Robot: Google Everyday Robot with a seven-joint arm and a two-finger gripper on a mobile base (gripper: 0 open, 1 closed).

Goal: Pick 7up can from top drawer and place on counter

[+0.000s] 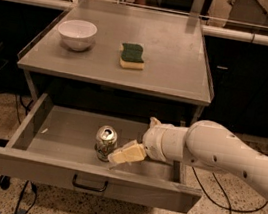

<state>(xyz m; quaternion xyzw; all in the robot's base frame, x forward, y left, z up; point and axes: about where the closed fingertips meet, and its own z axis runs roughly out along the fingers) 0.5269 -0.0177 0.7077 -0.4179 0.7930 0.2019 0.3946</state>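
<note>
The lower half (106,150) of the 7up can will be held by my gripper as it closes, with the can's silver top clear above the fingers.
The 7up can (105,142) stands upright in the open top drawer (64,133), near the middle front, its silver top and pull tab facing up. My gripper (122,155) reaches in from the right on a white arm, its pale yellow fingers (129,153) right beside the can's right side, touching or nearly touching it. The counter (171,64) above is a flat grey metal top with low side rims.
A white bowl (77,34) sits at the counter's left, about midway front to back. A green and yellow sponge (132,56) lies near the counter's middle. The drawer's dark bar handle (89,185) is on its front panel. Cables trail on the speckled floor.
</note>
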